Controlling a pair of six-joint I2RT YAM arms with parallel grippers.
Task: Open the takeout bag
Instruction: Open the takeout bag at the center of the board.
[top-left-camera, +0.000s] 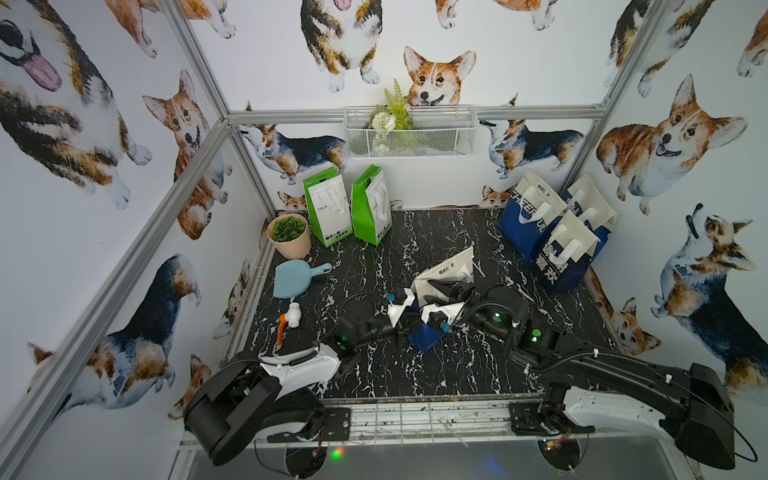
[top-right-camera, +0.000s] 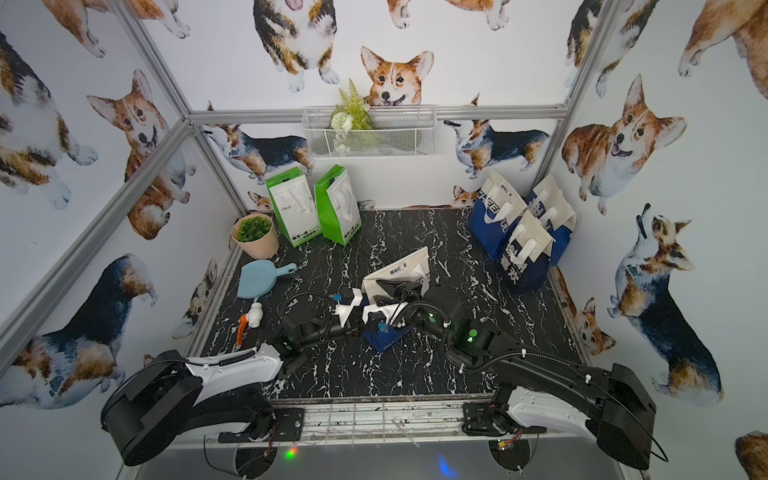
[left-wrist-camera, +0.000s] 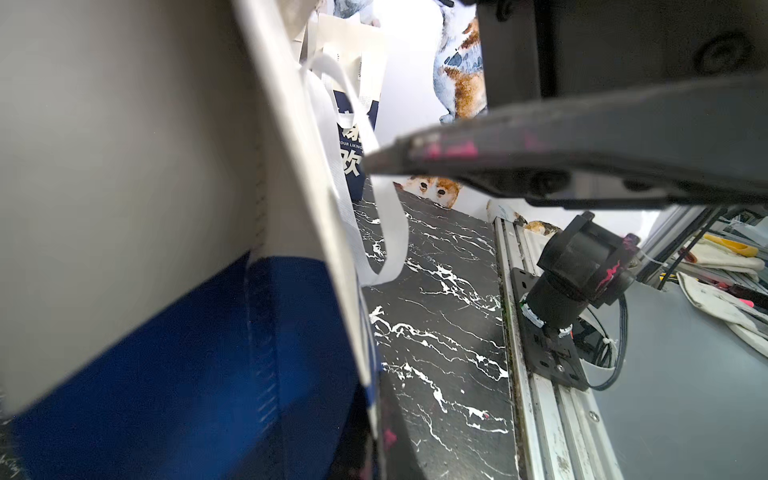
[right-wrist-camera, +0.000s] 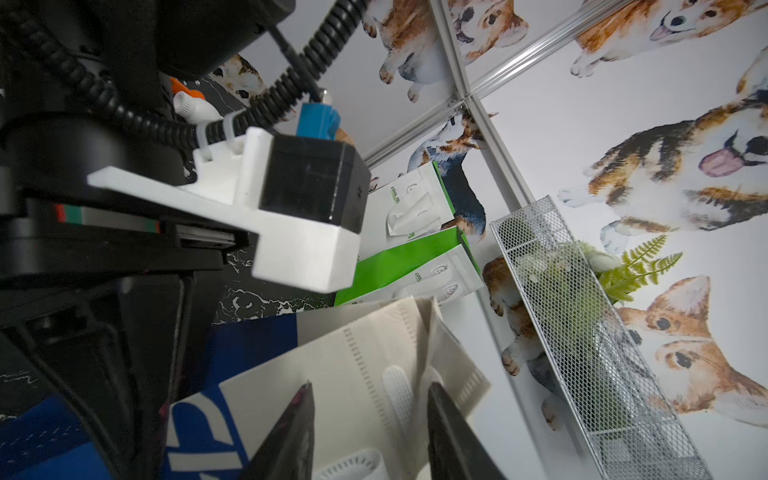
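Note:
The fingers of my right gripper are low over the takeout bag's white panel and handle. So next I move up, pinch the top flap's edge (top-left-camera: 462, 258) and fold it back.
The takeout bag (top-left-camera: 446, 270) (top-right-camera: 399, 266), white on top and dark blue below, lies tilted in the middle of the black marble table. My left gripper (top-left-camera: 406, 328) (top-right-camera: 359, 328) reaches its blue lower side from the left. In the left wrist view the bag wall (left-wrist-camera: 124, 166) fills the left half of the picture and its edge runs down into the shut jaws (left-wrist-camera: 382, 457). My right gripper (top-left-camera: 432, 291) (top-right-camera: 382, 291) (right-wrist-camera: 370, 432) stands open at the bag's white upper part (right-wrist-camera: 353, 353), fingers apart over the panel and a white handle (right-wrist-camera: 397, 390).
Three more blue-and-white bags (top-left-camera: 548, 232) stand at the back right and two green bags (top-left-camera: 345, 208) at the back left. A potted plant (top-left-camera: 289, 232), a blue dustpan (top-left-camera: 297, 278) and a white-and-orange valve (top-left-camera: 289, 320) lie along the left side. A wire basket (top-left-camera: 409, 129) hangs on the back wall.

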